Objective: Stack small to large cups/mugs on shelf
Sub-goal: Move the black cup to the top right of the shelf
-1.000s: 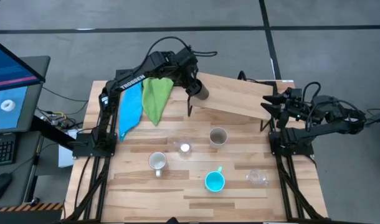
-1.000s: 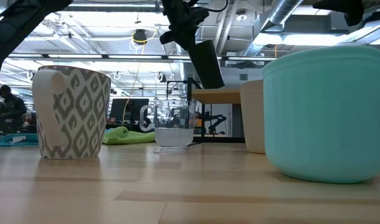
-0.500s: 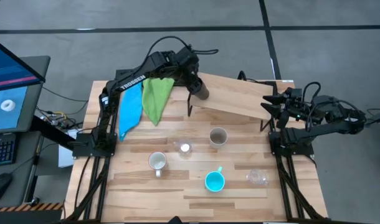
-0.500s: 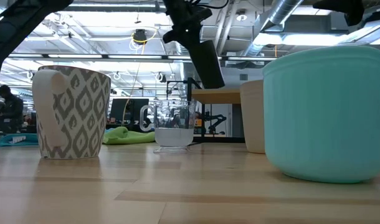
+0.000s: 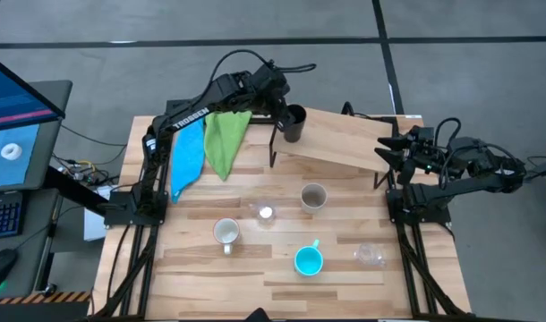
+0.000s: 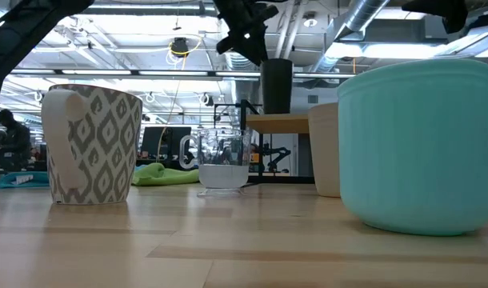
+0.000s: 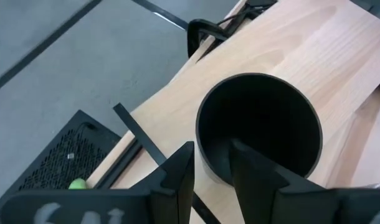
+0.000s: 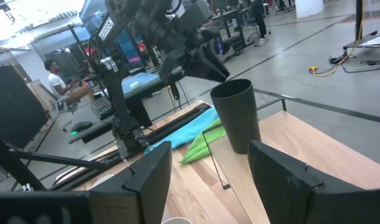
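The tall black cup's rim (image 5: 304, 113) (image 8: 241, 94), on the side facing the shelf's bare middle, is next for my right gripper to go to and close on.
The tall black cup (image 5: 294, 122) (image 6: 277, 86) stands upright on its base at the left end of the light-wood shelf (image 5: 345, 139). My left gripper (image 7: 212, 168) is open at the cup's rim, slanting down from the table's left. My right gripper (image 5: 385, 148) waits open at the shelf's right end, holding nothing. On the table below stand the beige tumbler (image 5: 314, 196), the patterned white mug (image 5: 226, 233), the cyan mug (image 5: 308, 260) and two clear cups (image 5: 265, 213) (image 5: 370, 256). My left gripper stands astride the black cup's rim (image 7: 209, 158) on the side nearest the arm, one finger inside the cup and one outside. The fingers come slanting down from the table's left. Whether either finger touches the wall, I cannot tell.
A green cloth (image 5: 224, 139) and a blue cloth (image 5: 187, 156) lie at the table's far left, beside the shelf. A monitor (image 5: 13, 116) stands off the table's left edge. The shelf's middle and right part (image 5: 362, 143) is bare wood.
The black cup, held tilted over the shelf's left end a second ago, now stands upright on the shelf. My left gripper has tipped upward, and its fingers now sit higher, at the top of the cup's rim.
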Motion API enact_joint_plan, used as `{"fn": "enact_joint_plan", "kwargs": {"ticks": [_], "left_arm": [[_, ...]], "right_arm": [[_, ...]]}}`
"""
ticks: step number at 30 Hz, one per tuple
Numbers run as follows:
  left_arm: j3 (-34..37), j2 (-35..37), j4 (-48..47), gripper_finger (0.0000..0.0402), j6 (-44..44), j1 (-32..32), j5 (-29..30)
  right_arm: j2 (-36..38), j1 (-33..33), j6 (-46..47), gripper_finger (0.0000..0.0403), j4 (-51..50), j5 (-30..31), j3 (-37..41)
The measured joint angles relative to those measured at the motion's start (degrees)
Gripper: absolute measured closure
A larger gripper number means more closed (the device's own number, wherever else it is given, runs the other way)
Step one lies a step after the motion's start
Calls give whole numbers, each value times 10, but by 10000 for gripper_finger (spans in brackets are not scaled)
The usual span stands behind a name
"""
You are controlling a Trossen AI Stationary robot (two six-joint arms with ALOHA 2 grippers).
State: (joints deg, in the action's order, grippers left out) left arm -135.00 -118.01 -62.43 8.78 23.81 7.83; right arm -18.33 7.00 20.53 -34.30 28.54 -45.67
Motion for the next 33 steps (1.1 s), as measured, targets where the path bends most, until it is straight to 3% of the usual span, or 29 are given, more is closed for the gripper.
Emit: {"fn": "enact_joint_plan", "kwargs": {"ticks": [6, 11, 17, 22, 24, 29, 33], "left_arm": [[1, 3, 3, 310, 5, -2, -1], [1, 39, 26, 310, 14, -9, -12], [1, 99, 31, 310, 33, -29, 4], [0, 149, 28, 310, 45, -48, 31], [0, 165, 27, 310, 46, -56, 34], [0, 198, 27, 310, 58, -71, 36], [0, 213, 27, 310, 56, -82, 36]], "right_arm": [[-1, 0, -4, 170, 13, 1, 0], [-39, 0, -89, 173, 110, 17, -4], [-183, -35, -106, 196, 99, 85, -94], [-310, -108, -94, 220, 43, 82, -225], [-362, -149, -81, 229, 14, 42, -277], [-479, -258, -45, 242, -63, -150, -392], [-569, -314, -40, 239, -128, -235, -455]]}}
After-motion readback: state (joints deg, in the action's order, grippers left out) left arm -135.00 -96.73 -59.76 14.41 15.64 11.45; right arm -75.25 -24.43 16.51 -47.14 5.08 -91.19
